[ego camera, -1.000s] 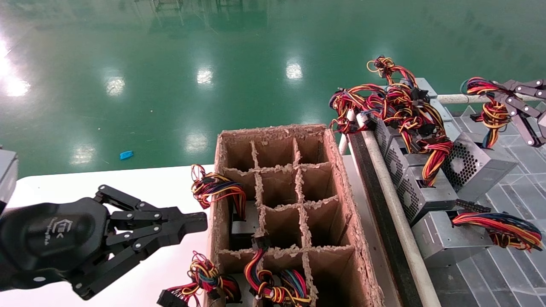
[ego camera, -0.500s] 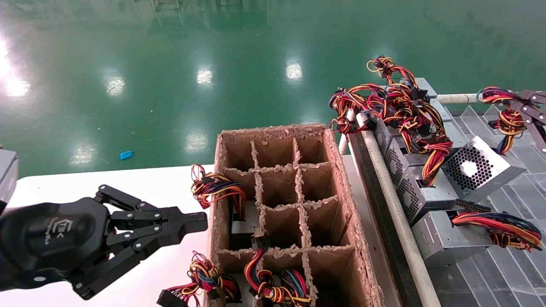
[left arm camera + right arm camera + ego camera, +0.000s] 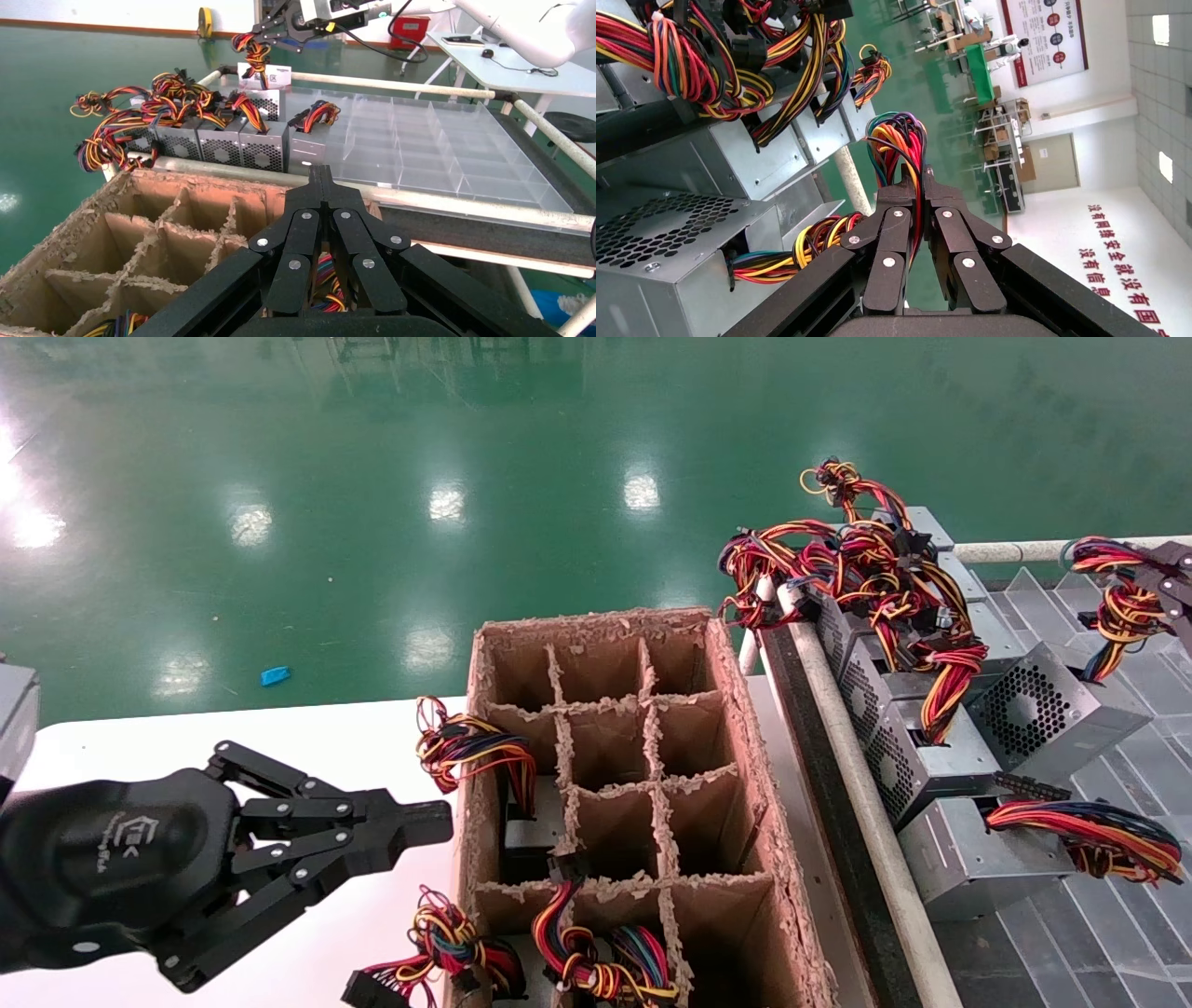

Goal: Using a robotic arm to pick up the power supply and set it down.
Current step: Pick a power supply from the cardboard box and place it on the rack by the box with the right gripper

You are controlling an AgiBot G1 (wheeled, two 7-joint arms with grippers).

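Observation:
I will use my right gripper to set the power supply down on the clear tray (image 3: 1025, 733) against the row of power supplies.
The power supply (image 3: 1052, 710), a silver-grey box with a perforated fan grille, sits tilted at the right, beside the row of other units. Its red, yellow and black wires (image 3: 1117, 598) rise to my right gripper (image 3: 1171, 568), which shows at the head view's right edge. In the right wrist view that gripper (image 3: 916, 175) is shut on the wire bundle (image 3: 898, 140), with the power supply (image 3: 673, 246) hanging from the wires. My left gripper (image 3: 438, 822) is shut and holds nothing, hovering over the white table left of the cardboard box; its closed tips (image 3: 321, 172) point at the box.
A brown cardboard box with grid dividers (image 3: 615, 784) stands in the middle, wires showing in its near cells. Several more power supplies (image 3: 913, 747) with tangled wires line a grey rail (image 3: 866, 803). A clear divided tray (image 3: 1117, 915) lies at the right.
My right gripper has moved right, toward the frame edge, pulling the wire bundle with it. The power supply has shifted and turned a little on its wires. The left arm has not moved.

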